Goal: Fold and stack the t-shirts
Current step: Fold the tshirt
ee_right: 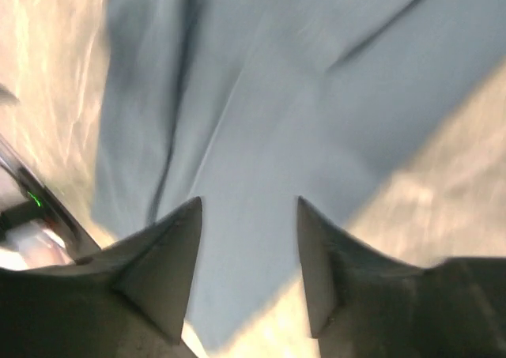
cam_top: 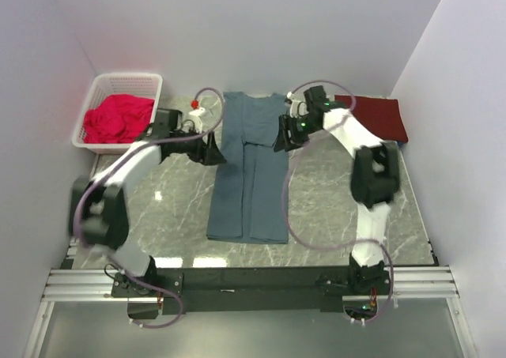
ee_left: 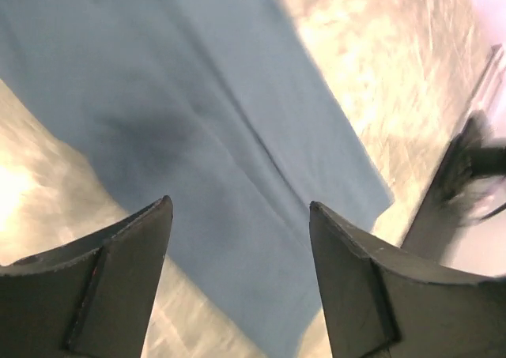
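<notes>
I need to next move my right gripper to the blue-grey t-shirt's near hem (cam_top: pixel 268 242). It should close there, close to the corner on the maroon t-shirt's side.
A slate blue-grey t-shirt (cam_top: pixel 249 176) lies flat on the marble table, both sides folded inward into a long narrow strip. My left gripper (cam_top: pixel 212 149) hovers at the strip's left edge near the top, open, nothing between its fingers. In the left wrist view the left gripper (ee_left: pixel 239 203) is spread over the blue cloth (ee_left: pixel 198 97). My right gripper (cam_top: pixel 282 135) is at the strip's right edge, also open and empty. The right wrist view shows the right gripper (ee_right: pixel 249 200) over the blue cloth (ee_right: pixel 277 97). A dark maroon t-shirt (cam_top: pixel 381 114) lies folded at the back right.
A white basket (cam_top: pixel 130 77) at the back left holds bright red cloth (cam_top: pixel 117 118). Walls close in on the left, back and right. Bare marble table (cam_top: pixel 332 208) shows on both sides of the blue strip. The arm bases stand along the near rail.
</notes>
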### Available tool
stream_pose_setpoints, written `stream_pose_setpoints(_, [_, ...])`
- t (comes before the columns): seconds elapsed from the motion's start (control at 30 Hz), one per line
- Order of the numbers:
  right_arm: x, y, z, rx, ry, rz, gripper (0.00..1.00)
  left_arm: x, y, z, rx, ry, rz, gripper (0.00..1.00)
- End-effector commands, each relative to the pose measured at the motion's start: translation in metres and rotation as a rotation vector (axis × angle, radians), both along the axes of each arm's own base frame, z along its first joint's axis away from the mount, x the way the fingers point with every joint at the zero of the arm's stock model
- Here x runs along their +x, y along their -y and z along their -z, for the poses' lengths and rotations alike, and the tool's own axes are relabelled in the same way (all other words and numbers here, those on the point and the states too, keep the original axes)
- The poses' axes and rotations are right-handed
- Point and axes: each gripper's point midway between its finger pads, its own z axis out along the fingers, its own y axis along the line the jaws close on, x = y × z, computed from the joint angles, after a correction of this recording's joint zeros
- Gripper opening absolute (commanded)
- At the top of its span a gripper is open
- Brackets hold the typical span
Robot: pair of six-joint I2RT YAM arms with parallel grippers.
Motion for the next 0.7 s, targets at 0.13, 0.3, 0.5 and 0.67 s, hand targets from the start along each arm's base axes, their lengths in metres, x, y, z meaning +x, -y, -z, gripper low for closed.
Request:
stream_pose_setpoints(0.13, [-0.126, 0.014, -0.109, -0.179, 0.511, -0.367, 0.63, -0.085, -0.046, -0.039, 0.2, 0.526, 0.347, 0.77])
stream_pose_setpoints(0.3, [-0.199, 0.024, -0.072, -0.312, 0.763, -0.635, 0.62, -0.139, -0.06, -0.027, 0.292, 0.854, 0.588, 0.79])
stream_pose_setpoints(0.5, [-0.27, 0.001, -0.022, -0.299, 0.845, -0.927, 0.6, -0.186, -0.055, 0.029, 0.31, 0.956, 0.807, 0.82])
stream_pose_setpoints(0.67, [-0.298, -0.018, 0.019, -0.3, 0.819, -1.072, 0.57, -0.192, -0.05, 0.053, 0.31, 0.948, 0.868, 0.8])
